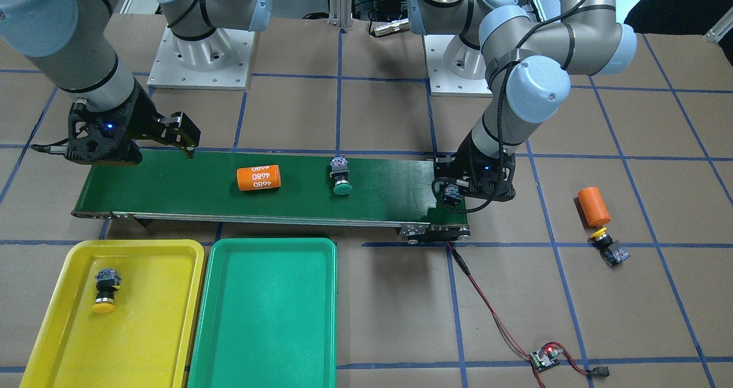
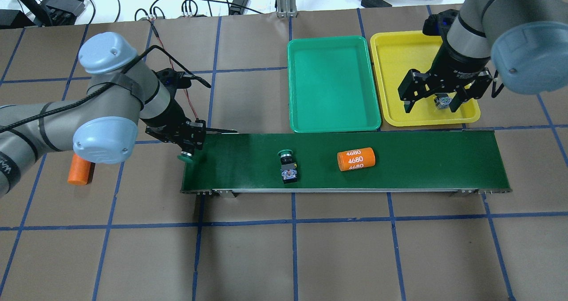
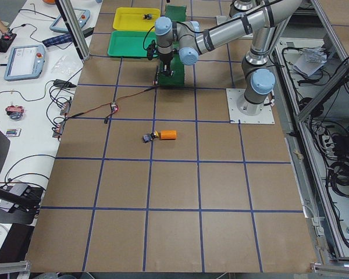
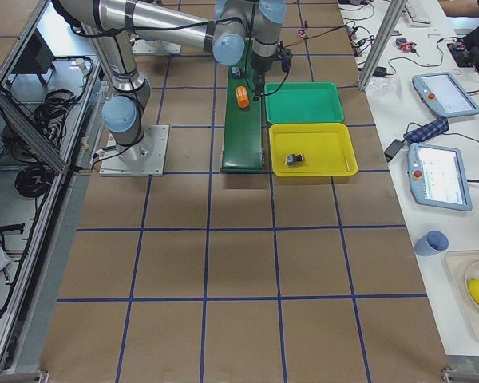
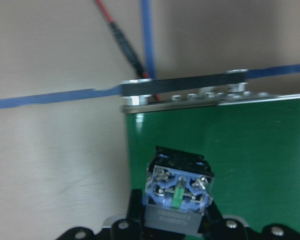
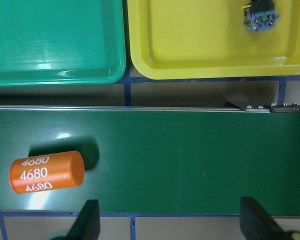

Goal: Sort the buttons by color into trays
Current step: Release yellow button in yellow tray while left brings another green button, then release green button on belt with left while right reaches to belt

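The green button lies mid-belt near the orange 4680 cylinder, and my right gripper will go there next and close on the button's black body (image 1: 340,175).
My left gripper (image 2: 189,151) is shut on a green-capped button (image 2: 186,158) at the end of the belt; its grey-blue contact block (image 5: 178,192) faces the wrist camera. A second green button (image 1: 342,177) lies on its side mid-belt. One yellow button (image 1: 106,291) rests in the yellow tray (image 1: 154,331), and another yellow button (image 1: 608,246) lies on the bare table. The green tray (image 1: 263,319) holds nothing. My right gripper (image 2: 431,106) hangs open and empty over the green belt, by its other end.
The dark-green conveyor belt (image 1: 172,187) carries an orange cylinder marked 4680 (image 1: 259,178). A plain orange cylinder (image 1: 592,206) lies on the table beside the loose yellow button. A red-black cable (image 1: 487,302) runs from the belt to a small circuit board (image 1: 544,359).
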`<act>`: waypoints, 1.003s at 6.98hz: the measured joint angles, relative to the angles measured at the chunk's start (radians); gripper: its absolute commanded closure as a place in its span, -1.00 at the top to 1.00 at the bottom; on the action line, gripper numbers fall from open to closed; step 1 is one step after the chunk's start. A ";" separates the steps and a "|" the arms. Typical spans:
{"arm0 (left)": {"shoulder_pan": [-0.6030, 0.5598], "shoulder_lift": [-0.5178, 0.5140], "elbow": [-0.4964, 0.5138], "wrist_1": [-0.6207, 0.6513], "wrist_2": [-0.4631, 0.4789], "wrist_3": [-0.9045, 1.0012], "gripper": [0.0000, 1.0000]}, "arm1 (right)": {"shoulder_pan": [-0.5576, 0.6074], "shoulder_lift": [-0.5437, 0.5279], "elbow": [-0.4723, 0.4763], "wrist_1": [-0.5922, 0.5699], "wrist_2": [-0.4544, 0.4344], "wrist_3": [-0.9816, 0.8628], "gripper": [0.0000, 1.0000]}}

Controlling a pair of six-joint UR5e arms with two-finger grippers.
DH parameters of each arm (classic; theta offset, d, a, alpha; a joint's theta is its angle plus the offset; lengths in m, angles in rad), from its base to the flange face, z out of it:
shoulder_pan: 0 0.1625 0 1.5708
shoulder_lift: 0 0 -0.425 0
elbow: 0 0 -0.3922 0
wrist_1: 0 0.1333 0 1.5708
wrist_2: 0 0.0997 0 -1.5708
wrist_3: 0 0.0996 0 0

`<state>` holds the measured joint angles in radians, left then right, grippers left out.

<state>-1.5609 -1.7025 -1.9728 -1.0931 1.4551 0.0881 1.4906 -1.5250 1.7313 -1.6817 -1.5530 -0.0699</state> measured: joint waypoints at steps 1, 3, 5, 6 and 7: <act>-0.029 -0.017 -0.002 0.024 -0.006 -0.040 0.74 | 0.018 0.000 0.000 -0.001 0.000 0.009 1.00; -0.074 -0.051 -0.003 0.053 -0.006 -0.074 1.00 | 0.058 0.003 0.003 -0.003 0.003 0.017 1.00; -0.094 -0.033 0.009 0.056 -0.006 -0.111 1.00 | 0.079 0.022 0.008 -0.011 0.005 0.029 1.00; -0.079 -0.013 0.034 0.027 -0.003 -0.125 1.00 | 0.088 0.031 0.015 -0.019 0.006 0.053 1.00; -0.024 0.003 0.072 -0.041 -0.001 -0.109 1.00 | 0.110 0.043 0.019 -0.041 0.006 0.096 1.00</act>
<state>-1.5849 -1.6993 -1.9004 -1.1346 1.4536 -0.0211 1.6008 -1.4818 1.7506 -1.7226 -1.5465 0.0266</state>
